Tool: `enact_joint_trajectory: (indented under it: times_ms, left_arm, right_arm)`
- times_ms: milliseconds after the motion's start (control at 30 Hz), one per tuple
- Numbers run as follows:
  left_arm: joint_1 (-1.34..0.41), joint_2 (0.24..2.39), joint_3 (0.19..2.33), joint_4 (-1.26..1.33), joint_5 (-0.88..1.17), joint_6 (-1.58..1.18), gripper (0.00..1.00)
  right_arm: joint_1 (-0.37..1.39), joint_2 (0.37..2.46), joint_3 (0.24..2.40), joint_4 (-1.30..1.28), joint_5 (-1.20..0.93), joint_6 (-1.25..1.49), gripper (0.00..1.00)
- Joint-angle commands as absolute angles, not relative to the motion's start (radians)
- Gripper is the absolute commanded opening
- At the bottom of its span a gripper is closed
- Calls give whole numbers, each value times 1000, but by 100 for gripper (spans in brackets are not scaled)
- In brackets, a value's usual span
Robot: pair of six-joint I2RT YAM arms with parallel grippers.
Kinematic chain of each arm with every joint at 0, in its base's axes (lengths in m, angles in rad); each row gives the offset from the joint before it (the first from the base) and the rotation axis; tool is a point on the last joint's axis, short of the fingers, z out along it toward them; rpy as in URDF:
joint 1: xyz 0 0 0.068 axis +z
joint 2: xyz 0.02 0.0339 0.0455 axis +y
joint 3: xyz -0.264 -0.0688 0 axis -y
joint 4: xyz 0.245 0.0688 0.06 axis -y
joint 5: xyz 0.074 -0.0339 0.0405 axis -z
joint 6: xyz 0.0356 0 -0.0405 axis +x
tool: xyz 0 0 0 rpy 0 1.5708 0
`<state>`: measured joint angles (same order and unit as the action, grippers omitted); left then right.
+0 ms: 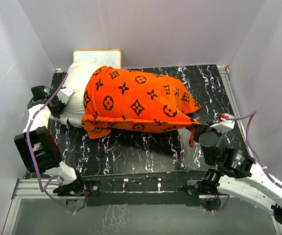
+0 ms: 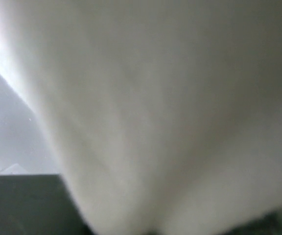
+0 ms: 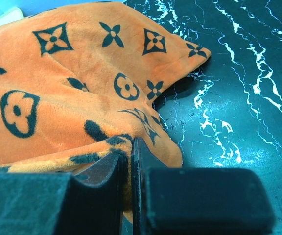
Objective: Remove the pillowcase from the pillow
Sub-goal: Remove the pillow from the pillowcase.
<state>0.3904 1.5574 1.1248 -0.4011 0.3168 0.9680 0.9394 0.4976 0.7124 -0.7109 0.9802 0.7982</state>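
My right gripper needs to open and take the pillowcase's far corner point(image 1: 195, 105), since the near corner of the pillowcase is taut in it while the far corner lies slack.
The orange pillowcase point(image 1: 136, 100) with dark brown motifs covers the right part of the off-white pillow point(image 1: 75, 93), whose left end is bare. My left gripper point(image 1: 65, 98) is at that bare left end. In the left wrist view blurred white pillow fabric point(image 2: 155, 107) fills the frame and narrows down between the dark fingers point(image 2: 23, 205), so the gripper point(image 2: 151, 230) looks shut on it. My right gripper point(image 1: 199, 128) is shut on the pillowcase's right corner. In the right wrist view the orange cloth point(image 3: 58, 83) is pinched between the jaws of the gripper point(image 3: 131, 152).
The pillow lies across the back half of a black marbled table point(image 1: 146, 152). A small framed whiteboard point(image 1: 99, 57) leans at the back wall behind the pillow. White walls close in on both sides. Cables loop near both arm bases.
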Motion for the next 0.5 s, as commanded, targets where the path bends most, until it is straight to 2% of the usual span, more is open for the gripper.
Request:
enact_joint_trajectory:
  times_ms: [0, 167, 467]
  left_arm:
    - [485, 1593, 1193, -230, 81, 987, 0]
    - [487, 1611, 1200, -190, 41, 989, 0]
    - [490, 1706, 1265, -136, -72, 955, 0]
  right_arm:
    - [916, 455, 798, -777, 1217, 820, 8]
    - [925, 430, 842, -992, 1252, 1073, 8]
    - [1061, 424, 1001, -1189, 1369, 1187, 8]
